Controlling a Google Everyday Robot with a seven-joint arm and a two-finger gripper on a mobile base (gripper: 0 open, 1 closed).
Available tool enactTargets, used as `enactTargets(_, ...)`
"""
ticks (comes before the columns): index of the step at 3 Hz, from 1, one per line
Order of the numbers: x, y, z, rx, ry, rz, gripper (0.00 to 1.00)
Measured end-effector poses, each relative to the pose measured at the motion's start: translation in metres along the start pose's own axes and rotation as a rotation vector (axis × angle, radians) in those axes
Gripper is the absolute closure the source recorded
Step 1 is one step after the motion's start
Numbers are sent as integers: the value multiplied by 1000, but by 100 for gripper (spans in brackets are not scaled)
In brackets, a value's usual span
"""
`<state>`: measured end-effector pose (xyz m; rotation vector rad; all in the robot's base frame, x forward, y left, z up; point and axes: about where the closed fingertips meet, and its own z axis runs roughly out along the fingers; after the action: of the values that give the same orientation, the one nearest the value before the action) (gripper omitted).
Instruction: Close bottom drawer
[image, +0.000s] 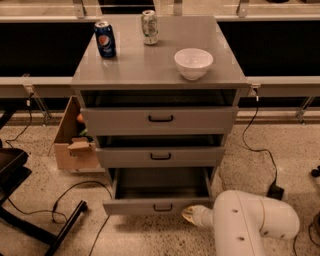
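Next, I let go of the bottom drawer, which stands pulled out now, when it is pushed shut in the grey cabinet, its front panel just beneath the middle drawer (162, 187).
The bottom drawer (159, 206) is the lowest of the grey cabinet's (160, 70) three drawers. It stands pulled out, a wide shallow tray with a slim front panel and a small black handle (163, 207). Its inside looks empty. My gripper (189, 214) is low by the floor at the right end of the drawer's front panel, touching or nearly touching it. The white arm (250, 225) comes in from the lower right.
On the cabinet top stand a blue can (105, 39), a silver can (149, 27) and a white bowl (193, 63). A cardboard box (75, 140) sits left of the cabinet. Cables (70, 195) and a black chair base (30, 220) lie at lower left; a cord (260, 150) runs at right.
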<state>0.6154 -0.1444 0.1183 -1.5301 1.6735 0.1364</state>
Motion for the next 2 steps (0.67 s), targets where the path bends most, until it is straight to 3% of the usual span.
enactTargets(1, 0, 1, 0, 0, 0, 0, 100)
enactTargets(2, 10, -34, 1, 39, -19, -20, 100)
